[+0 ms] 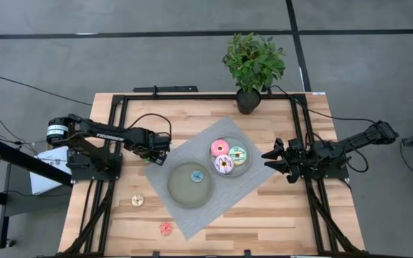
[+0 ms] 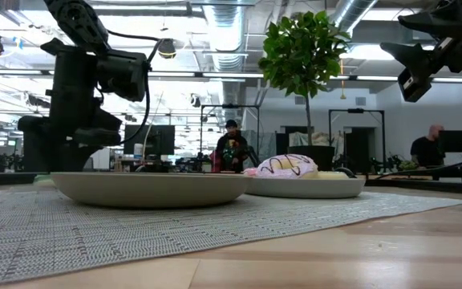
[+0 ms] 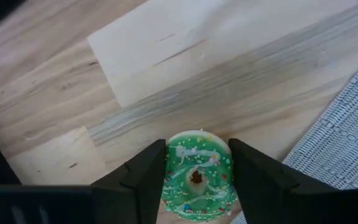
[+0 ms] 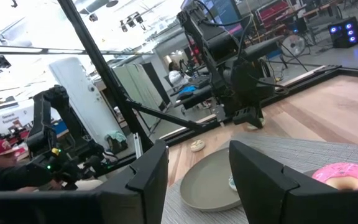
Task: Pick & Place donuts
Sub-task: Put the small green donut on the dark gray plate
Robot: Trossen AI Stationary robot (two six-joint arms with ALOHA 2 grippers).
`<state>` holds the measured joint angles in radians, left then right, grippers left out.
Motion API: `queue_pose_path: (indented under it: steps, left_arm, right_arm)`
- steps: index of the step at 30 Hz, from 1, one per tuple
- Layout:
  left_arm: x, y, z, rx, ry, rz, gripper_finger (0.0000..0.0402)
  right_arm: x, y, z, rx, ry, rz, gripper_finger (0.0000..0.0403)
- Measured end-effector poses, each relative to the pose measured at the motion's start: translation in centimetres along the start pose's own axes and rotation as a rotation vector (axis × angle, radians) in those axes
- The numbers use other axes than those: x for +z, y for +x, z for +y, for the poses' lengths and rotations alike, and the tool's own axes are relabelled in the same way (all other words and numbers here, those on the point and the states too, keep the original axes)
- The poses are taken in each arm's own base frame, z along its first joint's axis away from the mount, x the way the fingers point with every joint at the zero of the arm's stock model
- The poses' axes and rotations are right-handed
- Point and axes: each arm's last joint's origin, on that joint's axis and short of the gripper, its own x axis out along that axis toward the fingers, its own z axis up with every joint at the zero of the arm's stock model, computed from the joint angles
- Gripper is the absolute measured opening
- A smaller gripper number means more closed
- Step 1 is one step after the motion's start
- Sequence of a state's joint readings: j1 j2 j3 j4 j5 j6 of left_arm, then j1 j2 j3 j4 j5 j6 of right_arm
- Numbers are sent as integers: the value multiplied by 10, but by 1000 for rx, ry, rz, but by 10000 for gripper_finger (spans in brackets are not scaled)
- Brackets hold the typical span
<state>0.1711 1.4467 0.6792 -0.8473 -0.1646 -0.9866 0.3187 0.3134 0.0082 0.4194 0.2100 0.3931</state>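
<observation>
My left gripper will let go of the green donut on the near grey plate (image 1: 185, 177), next to the blue donut.
My left gripper (image 1: 162, 150) is shut on a tiny green donut (image 3: 197, 180), above the wooden table just left of the grey mat (image 1: 192, 218). A tiny blue donut (image 1: 197, 175) lies on the near grey plate (image 1: 181, 195). The pink (image 1: 219, 148), yellow-green (image 1: 237, 155) and purple-white (image 1: 224, 165) donuts lie on the far plate (image 1: 247, 169). A tiny yellow donut (image 1: 138, 201) and a tiny red one (image 1: 165, 228) lie on the bare wood. My right gripper (image 1: 273, 159) is open and empty, raised right of the far plate. My left gripper pinches the green donut by two opposite sides of its outer rim (image 3: 168, 180) between its two fingers (image 3: 145, 177). The fingers come at it from above, slanting down. The donut's iced face is turned toward the wrist camera, and it is held above the table.
A potted plant (image 1: 253, 64) stands at the table's far edge. A black frame (image 1: 120, 104) runs around the tabletop. People show in the room behind in the low view (image 2: 231, 144).
</observation>
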Motion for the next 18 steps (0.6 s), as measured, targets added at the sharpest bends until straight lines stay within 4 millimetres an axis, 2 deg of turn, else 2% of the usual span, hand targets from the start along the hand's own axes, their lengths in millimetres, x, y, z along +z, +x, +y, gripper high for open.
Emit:
queue_pose_path:
  steps: [6, 9, 13, 18]
  left_arm:
    - [0, -1, -1, -3, -7, 6, 164]
    - [3, -9, -4, -17, -9, 17, 164]
    - [7, -29, -16, -62, 13, -10, 164]
    - [5, -60, -41, -189, 57, -68, 164]
  right_arm:
    - [0, 0, 0, 0, 0, 1, 160]
    - [0, 0, 0, -1, 0, 1, 162]
    - [0, 0, 0, -1, -1, 3, 161]
    - [0, 0, 0, -2, -1, 4, 160]
